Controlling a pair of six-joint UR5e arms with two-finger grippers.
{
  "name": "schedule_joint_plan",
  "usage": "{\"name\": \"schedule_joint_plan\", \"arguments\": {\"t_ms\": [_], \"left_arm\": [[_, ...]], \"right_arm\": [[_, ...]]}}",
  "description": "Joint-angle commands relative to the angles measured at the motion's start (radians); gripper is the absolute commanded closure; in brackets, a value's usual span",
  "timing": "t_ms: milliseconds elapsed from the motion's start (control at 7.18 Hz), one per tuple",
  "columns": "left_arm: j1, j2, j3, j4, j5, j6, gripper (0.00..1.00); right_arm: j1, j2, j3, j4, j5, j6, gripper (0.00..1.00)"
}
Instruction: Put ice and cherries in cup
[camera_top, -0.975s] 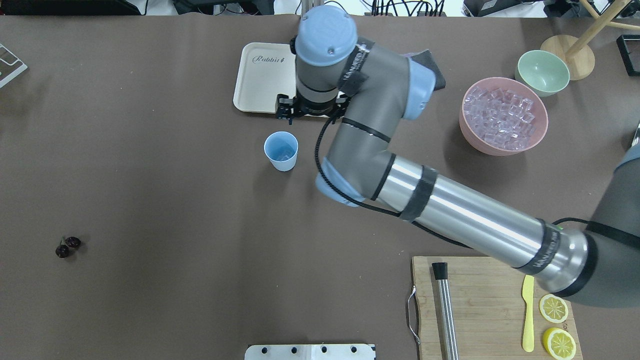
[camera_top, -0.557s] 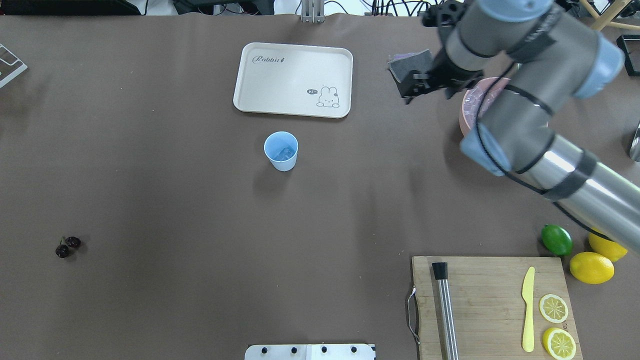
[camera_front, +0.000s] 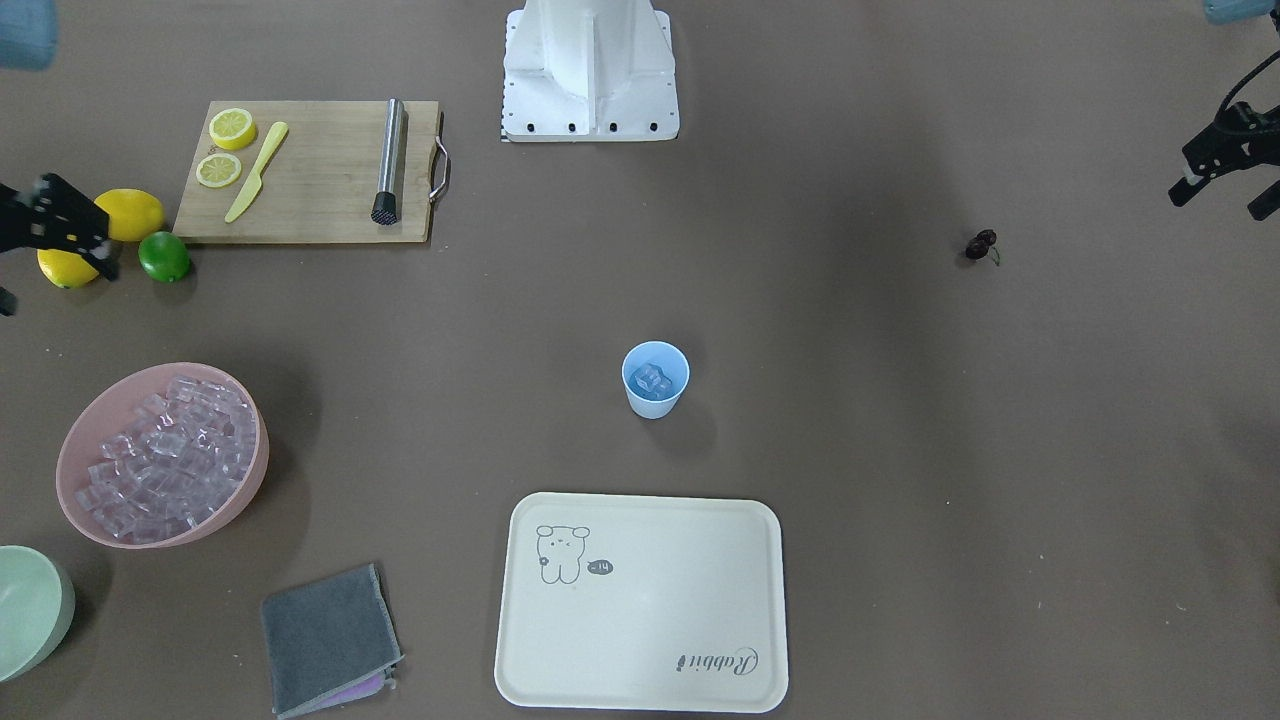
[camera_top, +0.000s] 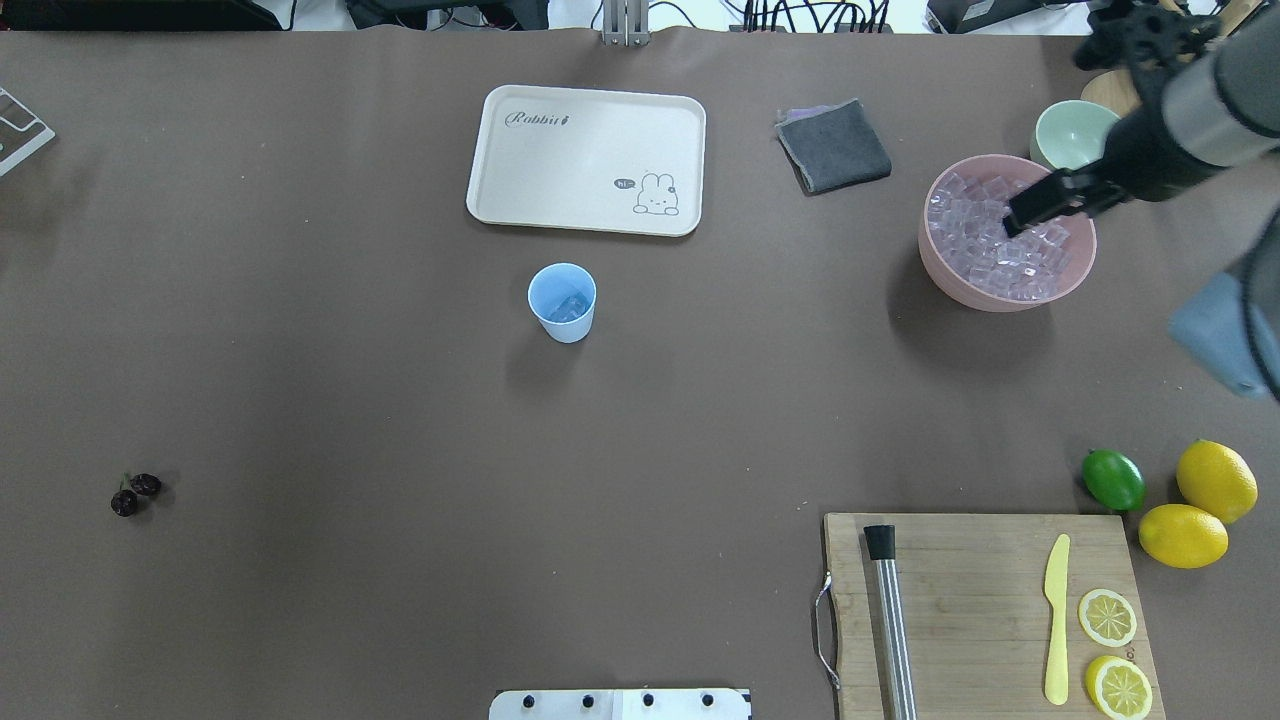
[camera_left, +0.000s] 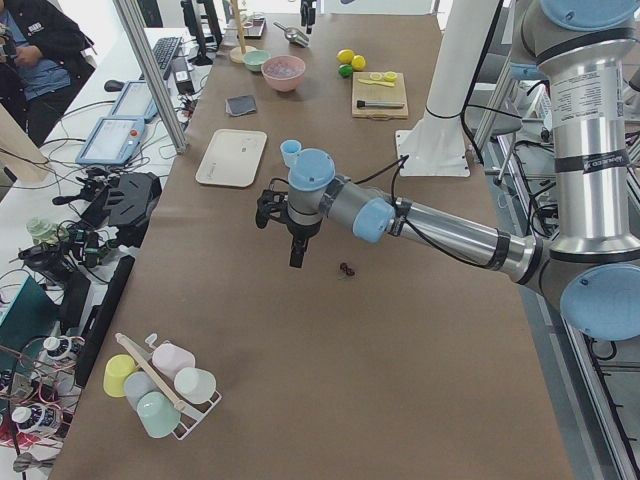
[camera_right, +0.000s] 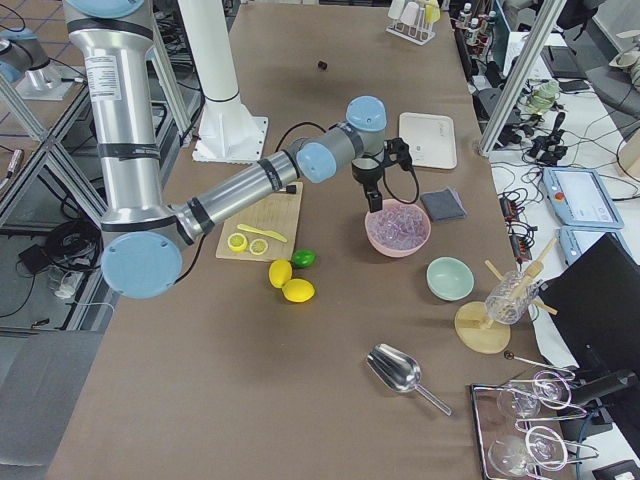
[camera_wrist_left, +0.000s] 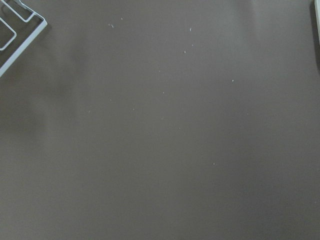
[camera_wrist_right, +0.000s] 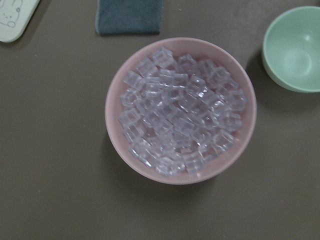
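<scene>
Next, the left gripper moves to the dark cherries and closes on the cherries' round fruit (camera_front: 980, 245), beside their green stem.
The light-blue cup (camera_top: 562, 300) stands upright mid-table with a few ice cubes in it, which also show in the front view (camera_front: 655, 378). Many more ice cubes (camera_top: 1000, 245) fill the pink bowl (camera_wrist_right: 114, 95). My right gripper (camera_top: 1035, 210) hangs high above that ice; in the front view (camera_front: 54, 288) its fingers look spread and empty. The dark cherries (camera_top: 135, 493) lie alone on the table far to the left. My left gripper (camera_front: 1220, 200) is open and empty, raised near the cherries (camera_front: 982, 244). It is out of the overhead view.
A cream tray (camera_top: 585, 160) lies behind the cup and a grey cloth (camera_top: 833, 145) to its right. A pale green bowl (camera_top: 1075, 135) stands behind the pink one. A cutting board (camera_top: 980, 610) with muddler, knife and lemon slices, a lime (camera_top: 1113, 479) and two lemons (camera_top: 1215, 480) are front right.
My right arm has swung from above the cup and tray to the right, ending over the pink bowl. The cup and cherries have not moved.
</scene>
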Motion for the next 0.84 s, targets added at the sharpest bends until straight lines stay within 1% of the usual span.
{"name": "schedule_joint_plan", "arguments": {"t_ms": [0, 139, 279, 418, 557, 696], "left_arm": [[0.031, 0.103, 0.089, -0.219, 0.014, -0.102, 0.02], [0.086, 0.117, 0.092, -0.225, 0.02, -0.145, 0.02], [0.109, 0.109, 0.088, -0.23, 0.029, -0.146, 0.02], [0.137, 0.106, 0.083, -0.259, 0.034, -0.163, 0.02], [0.164, 0.101, 0.085, -0.261, 0.045, -0.184, 0.02], [0.193, 0.066, 0.086, -0.261, 0.096, -0.243, 0.02]], "right_arm": [[0.196, -0.131, -0.007, -0.013, 0.163, -0.195, 0.01], [0.25, -0.159, -0.043, -0.025, 0.147, -0.257, 0.01], [0.29, -0.191, -0.071, -0.025, 0.119, -0.352, 0.01], [0.369, -0.205, -0.153, -0.027, 0.052, -0.528, 0.01], [0.397, -0.208, -0.206, -0.043, -0.035, -0.569, 0.01], [0.443, -0.202, -0.297, -0.057, -0.053, -0.586, 0.01]]}}
